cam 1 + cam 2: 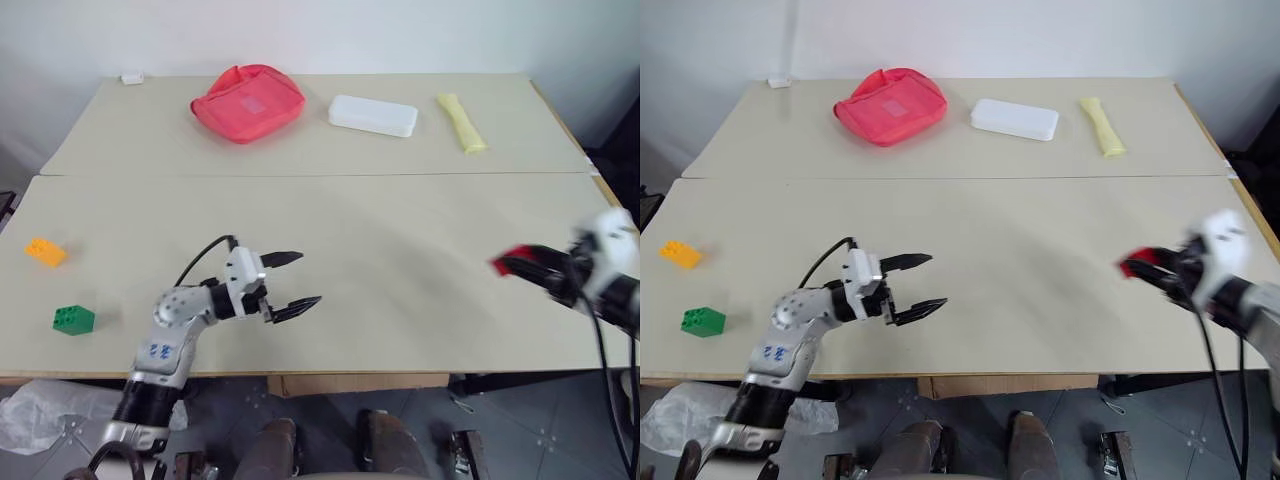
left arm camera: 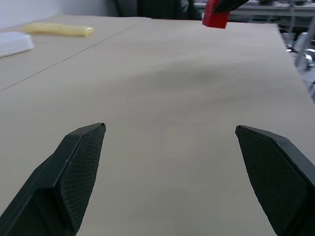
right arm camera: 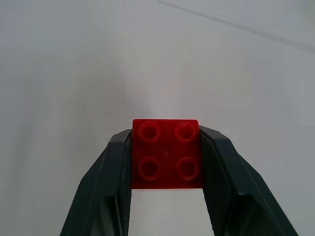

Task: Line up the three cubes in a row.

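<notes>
Next, my right gripper sets the red cube down toward the front edge, directly opposite the white flat box (image 1: 361,287).
The red cube (image 3: 166,153), a studded brick, sits clamped between the fingers of my right gripper (image 1: 515,264), held above the table at the right side; it also shows as a red cube (image 2: 215,18) in the left wrist view. The orange-yellow cube (image 1: 46,252) and the green cube (image 1: 74,319) rest on the table near its left edge, the green one closer to the front. My left gripper (image 1: 292,283) hovers open over the front middle of the table, with nothing between its fingers.
On the far table lie a red mesh pouch (image 1: 248,102), a white flat box (image 1: 373,115), a yellow roll (image 1: 461,123) and a small white item (image 1: 132,77). A seam runs between the two tabletops. The near table's front edge (image 1: 330,372) lies just below my left gripper.
</notes>
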Motion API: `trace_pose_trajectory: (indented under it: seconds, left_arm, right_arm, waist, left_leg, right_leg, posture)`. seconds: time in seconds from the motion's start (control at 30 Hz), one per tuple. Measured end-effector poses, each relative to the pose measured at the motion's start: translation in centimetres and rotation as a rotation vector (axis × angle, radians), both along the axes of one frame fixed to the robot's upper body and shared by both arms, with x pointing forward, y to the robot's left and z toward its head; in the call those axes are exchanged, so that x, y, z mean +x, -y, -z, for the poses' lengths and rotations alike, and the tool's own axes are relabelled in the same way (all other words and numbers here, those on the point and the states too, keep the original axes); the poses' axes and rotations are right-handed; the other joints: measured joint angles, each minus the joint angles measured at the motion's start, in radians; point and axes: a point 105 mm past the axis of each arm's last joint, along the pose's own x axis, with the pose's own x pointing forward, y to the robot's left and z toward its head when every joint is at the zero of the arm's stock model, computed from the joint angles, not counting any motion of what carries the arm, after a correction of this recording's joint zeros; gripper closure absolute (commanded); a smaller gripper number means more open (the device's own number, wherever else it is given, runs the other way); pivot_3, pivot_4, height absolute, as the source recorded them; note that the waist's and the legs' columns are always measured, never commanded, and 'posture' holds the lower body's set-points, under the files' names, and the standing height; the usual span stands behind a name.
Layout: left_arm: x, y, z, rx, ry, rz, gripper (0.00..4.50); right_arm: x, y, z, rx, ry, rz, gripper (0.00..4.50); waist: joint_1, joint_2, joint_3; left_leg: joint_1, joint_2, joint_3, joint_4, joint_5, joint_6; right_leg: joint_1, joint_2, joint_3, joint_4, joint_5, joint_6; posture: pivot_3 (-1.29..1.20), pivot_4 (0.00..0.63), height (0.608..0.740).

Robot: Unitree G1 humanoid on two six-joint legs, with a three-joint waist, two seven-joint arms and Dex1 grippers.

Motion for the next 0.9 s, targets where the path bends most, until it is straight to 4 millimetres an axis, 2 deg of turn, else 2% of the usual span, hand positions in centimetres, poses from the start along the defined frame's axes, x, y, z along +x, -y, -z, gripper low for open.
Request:
trace_pose_trajectory:
  seconds: [0.1, 0.2, 0.37, 0.47, 0.63, 0.9]
  left_arm:
    - [-0.9, -2.0, 1.5, 0.017, -0.055, -0.083, 0.00]
    - [-1.8, -4.0, 2.2, 0.018, -0.079, -0.195, 0.00]
    - [-2.9, -5.1, 2.0, 0.005, -0.074, -0.290, 0.00]
    - [-3.3, -5.2, 2.1, 0.000, -0.077, -0.321, 0.00]
    - [-3.0, -5.6, 1.3, -0.007, -0.050, -0.367, 0.00]
    - [-2.8, -6.0, 1.1, -0.004, -0.036, -0.399, 0.00]
  right_arm:
    - [1.3, -3.6, 0.7, -0.126, 0.002, -0.232, 3.01]
    - [2.7, -6.1, 1.7, -0.235, 0.001, -0.390, 3.01]
    - [3.9, -10.3, 2.5, -0.272, 0.012, -0.594, 3.01]
    - [3.6, -12.6, 3.4, -0.251, -0.012, -0.704, 3.01]
    - [3.3, -13.8, 5.0, -0.267, -0.041, -0.772, 3.01]
    - [3.5, -14.5, 5.2, -0.281, 0.003, -0.797, 3.01]
  waist:
    - [-0.007, -0.001, 0.001]
    - [-0.009, -0.003, 0.002]
    - [-0.006, -0.004, 0.002]
    - [-0.006, -0.004, 0.002]
    - [-0.006, -0.004, 0.002]
    - [-0.014, -0.004, 0.002]
  left_leg:
    - [-0.001, -0.001, -0.001, 0.000, 0.000, 0.001]
    - [-0.001, -0.001, -0.001, 0.000, -0.001, 0.000]
    - [-0.002, -0.001, -0.003, 0.000, -0.001, -0.001]
    - [-0.002, -0.001, -0.004, 0.000, -0.002, -0.001]
    - [-0.002, -0.001, -0.005, 0.001, -0.002, -0.001]
    - [-0.001, 0.000, -0.005, 0.001, -0.002, -0.002]
  right_leg:
    - [0.000, -0.001, 0.000, -0.001, 0.000, 0.000]
    - [-0.001, -0.002, -0.001, -0.002, 0.000, 0.000]
    - [0.000, -0.002, -0.003, -0.002, 0.000, -0.001]
    - [0.000, -0.002, -0.005, -0.002, 0.000, -0.001]
    - [0.000, -0.003, -0.006, -0.001, 0.000, -0.001]
    - [0.000, -0.002, -0.007, 0.000, -0.001, -0.002]
  posture:
    - [0.00, 0.150, 0.740]
    - [0.00, 0.150, 0.740]
    - [0.00, 0.150, 0.740]
    - [0.00, 0.150, 0.740]
    - [0.00, 0.150, 0.740]
    - [0.00, 0.150, 0.740]
